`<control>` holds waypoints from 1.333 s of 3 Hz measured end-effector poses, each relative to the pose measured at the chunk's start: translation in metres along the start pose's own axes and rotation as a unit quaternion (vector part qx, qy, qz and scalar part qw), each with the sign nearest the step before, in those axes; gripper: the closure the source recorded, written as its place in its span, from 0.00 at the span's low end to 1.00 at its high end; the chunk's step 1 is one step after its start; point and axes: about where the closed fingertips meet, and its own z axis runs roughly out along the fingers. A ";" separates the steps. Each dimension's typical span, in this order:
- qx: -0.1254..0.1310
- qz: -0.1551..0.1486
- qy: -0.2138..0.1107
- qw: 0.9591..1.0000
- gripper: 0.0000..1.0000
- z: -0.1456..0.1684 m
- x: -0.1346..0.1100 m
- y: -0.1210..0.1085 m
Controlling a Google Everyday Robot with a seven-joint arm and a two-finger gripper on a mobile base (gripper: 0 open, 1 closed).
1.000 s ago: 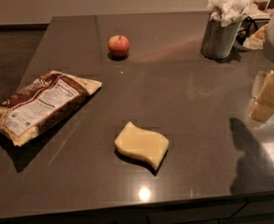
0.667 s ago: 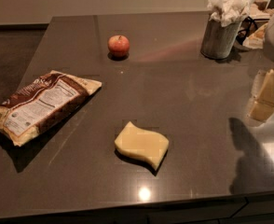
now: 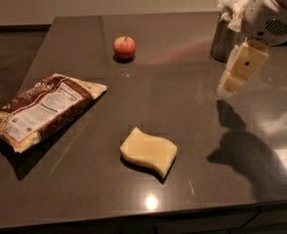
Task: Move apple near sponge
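Observation:
The robot's gripper should next move to the small red apple and close on the apple's side [image 3: 132, 47] that faces the metal cup.
The small red apple [image 3: 124, 47] stands on the dark table toward the back, left of centre. The pale yellow wavy sponge [image 3: 148, 151] lies flat near the front middle, well apart from the apple. My gripper [image 3: 233, 79] hangs above the right side of the table, far to the right of the apple and above and right of the sponge. It holds nothing that I can see.
A brown-and-white snack bag [image 3: 41, 108] lies at the left. A metal cup [image 3: 224, 37] stuffed with white napkins stands at the back right, just behind my arm. The table's front edge [image 3: 133, 221] runs along the bottom.
My arm and gripper have moved left, further over the table. The apple, sponge and bag have not moved.

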 end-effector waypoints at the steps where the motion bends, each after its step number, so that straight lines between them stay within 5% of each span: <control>1: 0.011 0.014 -0.035 0.999 0.00 0.022 -0.031 -0.039; 4: 0.005 0.041 -0.121 0.992 0.00 0.132 -0.149 -0.114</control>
